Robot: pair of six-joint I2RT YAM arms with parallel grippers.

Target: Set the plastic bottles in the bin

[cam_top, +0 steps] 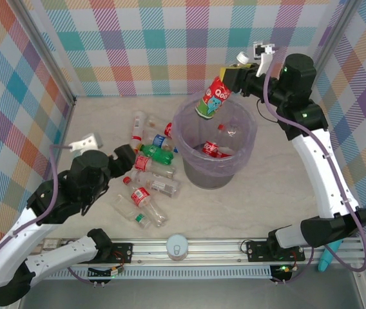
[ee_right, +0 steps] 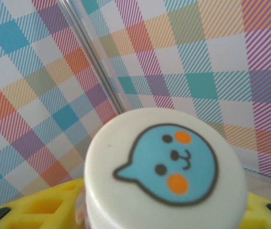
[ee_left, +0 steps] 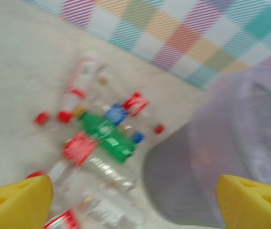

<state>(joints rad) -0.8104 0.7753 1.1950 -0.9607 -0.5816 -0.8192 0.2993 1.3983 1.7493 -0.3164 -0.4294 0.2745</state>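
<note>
Next, I release the white-capped, red-labelled bottle from my right gripper inside the bin (cam_top: 201, 144), beside the other red-labelled bottles.
The grey bin (cam_top: 199, 174) with its lavender liner stands mid-table, and red-labelled bottles (cam_top: 212, 149) lie inside it. My right gripper (cam_top: 232, 78) is shut on a red-labelled bottle (cam_top: 212, 98) with a white cap, held tilted above the bin's far rim. The right wrist view has that cap (ee_right: 166, 162), printed with a blue cartoon face, between the yellow fingers (ee_right: 40, 207). Several bottles (cam_top: 149, 187) lie left of the bin, a green one (cam_top: 158, 153) among them. My left gripper (cam_top: 124, 156) hovers open over that pile. In the blurred left wrist view, its fingertips (ee_left: 16, 200) are wide apart, with the green bottle (ee_left: 108, 135) and bin (ee_left: 235, 157) ahead.
Checked walls close in the table on the left, back and right. A white round lid (cam_top: 178, 246) sits on the front rail between the arm bases. A teal object (cam_top: 325, 259) lies at the front right. Red caps (ee_left: 159, 128) sit on clear bottles in the pile.
</note>
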